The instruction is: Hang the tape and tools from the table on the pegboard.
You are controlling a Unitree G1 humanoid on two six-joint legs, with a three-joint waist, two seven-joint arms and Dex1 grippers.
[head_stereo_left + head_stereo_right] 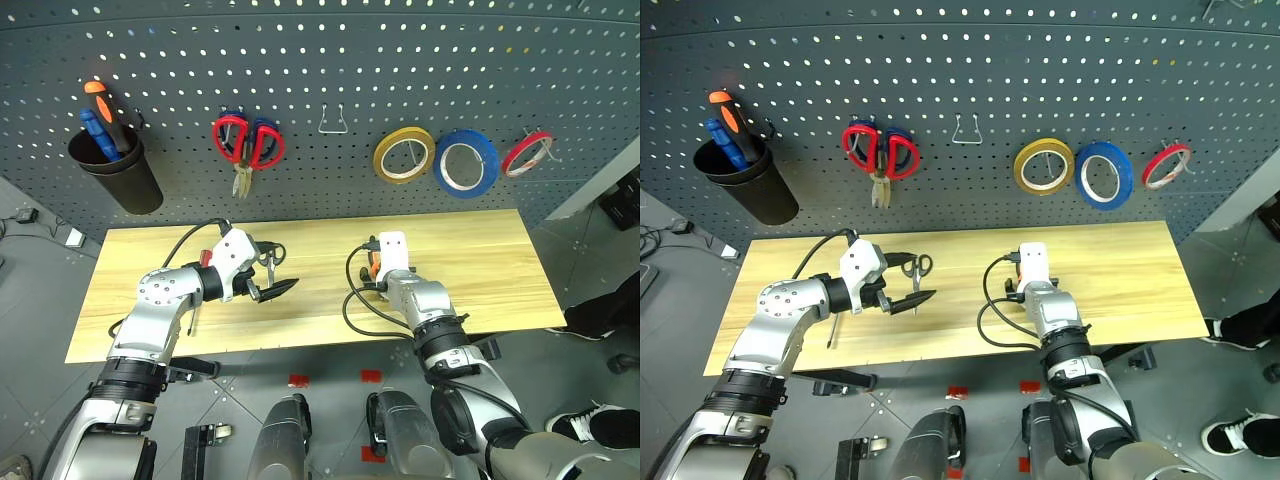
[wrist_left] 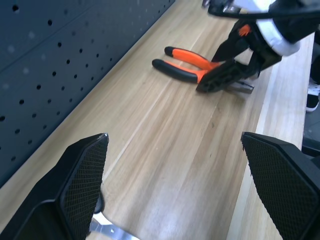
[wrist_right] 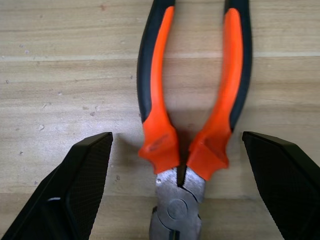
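Note:
My left gripper needs to close on the metal blades (image 1: 271, 274) (image 2: 116, 231) of the black-handled scissors, since the scissors' handle loops should stay free for hanging.
The orange-and-black pliers (image 3: 186, 125) lie flat on the wooden table (image 1: 480, 260), handles pointing toward the pegboard (image 1: 320, 60). My right gripper (image 3: 177, 137) is open and low over them, one finger on each side of the head and touching nothing. Small black-handled scissors (image 1: 919, 268) lie on the table left of centre. My left gripper (image 1: 912, 280) hovers open and empty just above them. The blue tape (image 1: 466, 163) hangs on the pegboard between a yellow roll (image 1: 404, 155) and a thin red roll (image 1: 527, 153).
A black cup (image 1: 118, 172) with an orange and a blue handled tool hangs at the pegboard's left. Red-handled scissors (image 1: 248, 142) hang beside it, and a bare wire hook (image 1: 333, 122) is at the centre. A black cable (image 1: 360, 310) loops above the table from my right arm.

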